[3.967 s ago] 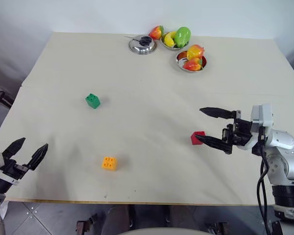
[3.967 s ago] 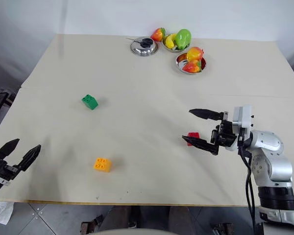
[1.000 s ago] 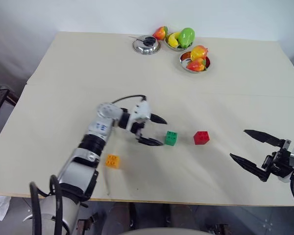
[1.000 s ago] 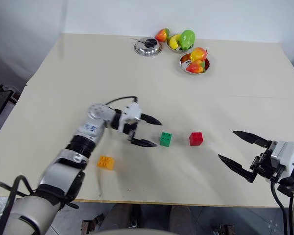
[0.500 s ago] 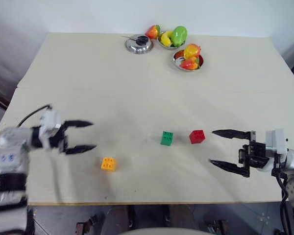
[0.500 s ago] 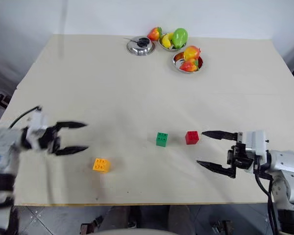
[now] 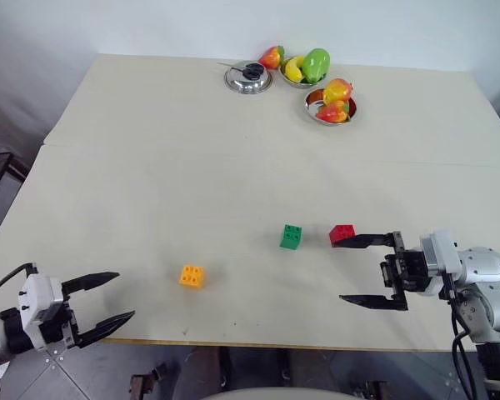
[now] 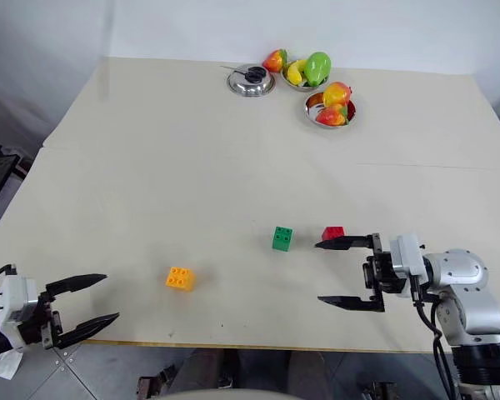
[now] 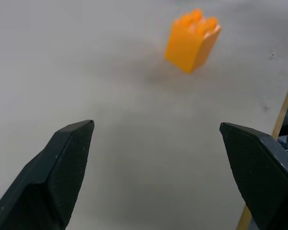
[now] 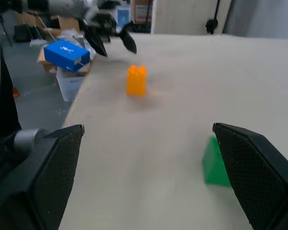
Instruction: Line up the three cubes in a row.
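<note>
The orange-yellow cube lies apart from the green cube, so my left gripper grabs it next by its near and far sides (image 7: 192, 277) (image 9: 189, 47).
The green cube (image 7: 291, 236) and the red cube (image 7: 342, 234) sit side by side, a small gap apart, right of the table's middle. The orange-yellow cube (image 7: 192, 276) lies apart from them, to the left and nearer the front edge. My right gripper (image 7: 339, 272) is open just right of the red cube, pointing left, and its far finger crosses in front of that cube. My left gripper (image 7: 123, 295) is open at the front-left edge, pointing at the orange-yellow cube (image 9: 192, 40). Nothing is between either gripper's fingers.
Steel bowls (image 7: 330, 110) with plastic fruit (image 7: 313, 62) and a lidded dish (image 7: 247, 77) stand at the table's far edge. The pale tabletop (image 7: 192, 150) is bare around the cubes. A blue box (image 10: 67, 53) lies on top of a white bin past the table's left side.
My left arm has pulled back from beside the green cube to the front-left edge. My right gripper has swung left up to the red cube. The green cube has moved over beside the red cube; the other cubes have stayed put.
</note>
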Robot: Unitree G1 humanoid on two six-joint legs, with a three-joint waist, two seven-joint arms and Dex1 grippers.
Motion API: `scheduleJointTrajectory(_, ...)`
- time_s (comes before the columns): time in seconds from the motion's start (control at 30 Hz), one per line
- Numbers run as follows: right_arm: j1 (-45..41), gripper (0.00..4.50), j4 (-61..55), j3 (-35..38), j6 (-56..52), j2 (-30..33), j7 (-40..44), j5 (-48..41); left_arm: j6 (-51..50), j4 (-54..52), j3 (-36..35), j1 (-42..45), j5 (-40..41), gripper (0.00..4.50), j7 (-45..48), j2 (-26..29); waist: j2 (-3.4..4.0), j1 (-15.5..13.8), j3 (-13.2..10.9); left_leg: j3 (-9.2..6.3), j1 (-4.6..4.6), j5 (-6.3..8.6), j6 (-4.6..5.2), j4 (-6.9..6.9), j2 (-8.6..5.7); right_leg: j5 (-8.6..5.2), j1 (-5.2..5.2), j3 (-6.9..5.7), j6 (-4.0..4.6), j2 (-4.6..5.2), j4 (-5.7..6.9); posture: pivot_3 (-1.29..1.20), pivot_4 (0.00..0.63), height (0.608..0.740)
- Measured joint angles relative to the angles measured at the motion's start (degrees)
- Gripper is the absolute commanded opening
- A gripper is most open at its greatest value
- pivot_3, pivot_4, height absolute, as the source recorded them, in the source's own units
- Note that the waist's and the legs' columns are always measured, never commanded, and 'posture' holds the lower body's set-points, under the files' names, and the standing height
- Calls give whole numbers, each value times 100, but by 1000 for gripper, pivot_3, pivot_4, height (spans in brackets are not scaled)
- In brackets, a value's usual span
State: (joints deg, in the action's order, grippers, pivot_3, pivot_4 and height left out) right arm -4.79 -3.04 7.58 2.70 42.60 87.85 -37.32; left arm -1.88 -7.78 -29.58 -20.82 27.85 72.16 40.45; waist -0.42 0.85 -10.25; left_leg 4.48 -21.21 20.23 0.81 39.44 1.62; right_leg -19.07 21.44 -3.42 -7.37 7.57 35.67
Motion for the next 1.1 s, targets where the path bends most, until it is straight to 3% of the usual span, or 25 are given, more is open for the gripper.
scheduleJointTrajectory(0.23,414,4500,294,465,202,252,14,7,-62,-146,1181,1181,-111,4460,111,156,7,-63,0,11,2,-7,1,-13,-1,0,0,-49,0,-17,3,0,150,740)
scheduleJointTrajectory(0.53,1369,4500,346,1078,386,282,8,49,875,1237,2393,2464,-755,4460,674,143,8,-78,1,60,8,-14,23,-13,-4,13,6,-58,-25,-45,17,0,150,740)
scheduleJointTrajectory(0.63,1603,4500,353,1182,502,274,-3,94,965,1553,2591,2711,-790,3869,674,-61,8,-82,0,62,9,-14,25,-13,-6,15,6,-55,-27,-41,18,0,150,740)
scheduleJointTrajectory(0.87,1920,4500,344,1346,612,205,-111,141,1087,1752,2846,2932,-768,1643,945,-163,9,-70,1,65,14,-15,23,-13,-1,15,7,-50,-27,-44,18,0,150,740)
scheduleJointTrajectory(0.9,1928,4500,341,1349,617,194,-126,142,1088,1760,2862,2958,-767,1483,986,-163,9,-73,1,65,14,-15,23,-13,-2,15,7,-49,-27,-43,19,0,150,740)
scheduleJointTrajectory(1.1,1987,4500,337,1528,718,183,-221,154,853,2005,3077,3881,-779,1486,886,-481,8,-181,0,62,12,-24,35,-10,-21,19,6,-53,-35,-27,19,0,150,740)
